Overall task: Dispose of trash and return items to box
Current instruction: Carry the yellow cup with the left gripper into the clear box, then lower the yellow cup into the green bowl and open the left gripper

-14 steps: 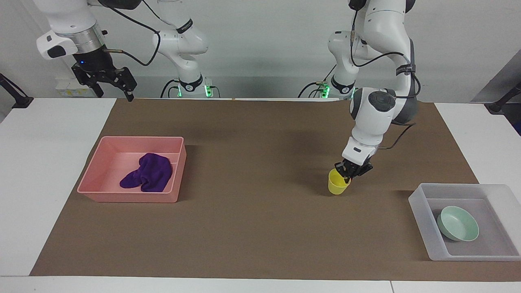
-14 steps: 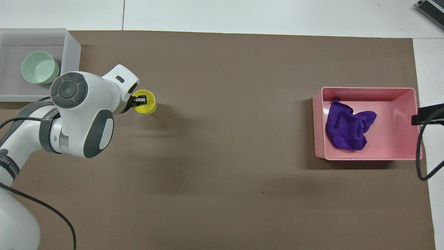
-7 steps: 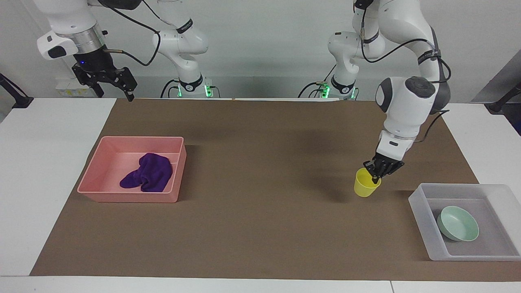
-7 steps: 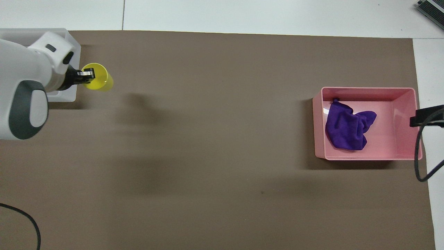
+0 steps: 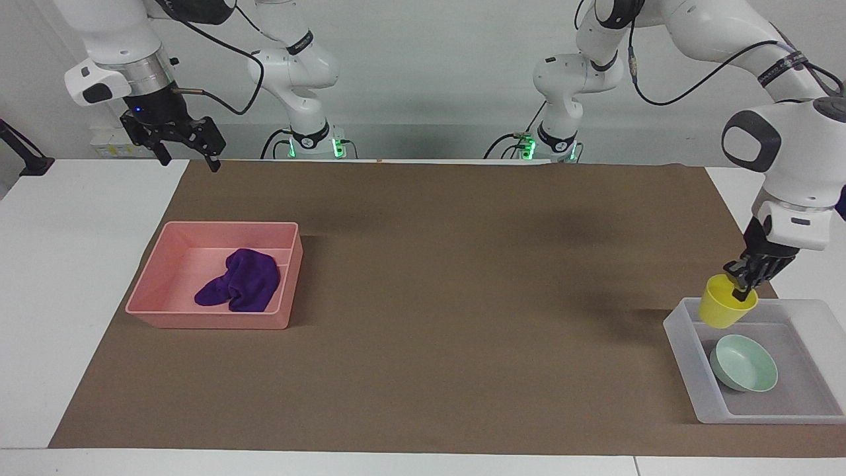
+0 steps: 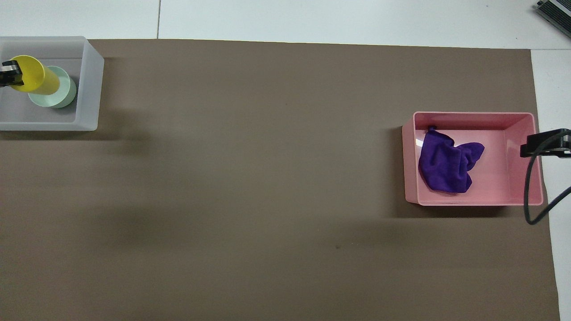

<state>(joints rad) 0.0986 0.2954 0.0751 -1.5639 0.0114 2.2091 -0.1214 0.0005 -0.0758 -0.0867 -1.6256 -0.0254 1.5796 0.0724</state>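
Observation:
The mint-green bowl [image 6: 46, 87] is inside the translucent box. Next, my left gripper lets go of the yellow cup in it.
My left gripper [image 5: 743, 289] is shut on the rim of the yellow cup [image 5: 722, 311] and holds it in the air over the middle of the translucent box [image 5: 681, 344]. In the overhead view the cup [image 6: 33, 75] partly covers the mint-green bowl [image 6: 66, 92], which lies in the box [image 6: 91, 89]. The bowl [image 5: 743, 362] shows whole in the facing view. The purple cloth [image 5: 241, 281] lies crumpled in the pink tray [image 5: 211, 320]. My right gripper [image 5: 188, 160] waits open, raised high by the pink tray's outer side.
A brown mat [image 5: 423, 297] covers the table between the pink tray [image 6: 522, 178] at the right arm's end and the box at the left arm's end. The cloth [image 6: 444, 165] fills part of the tray. White table borders the mat.
My left gripper has lifted the yellow cup off the mat and carried it toward the left arm's end, until it is over the box. The right arm has barely moved.

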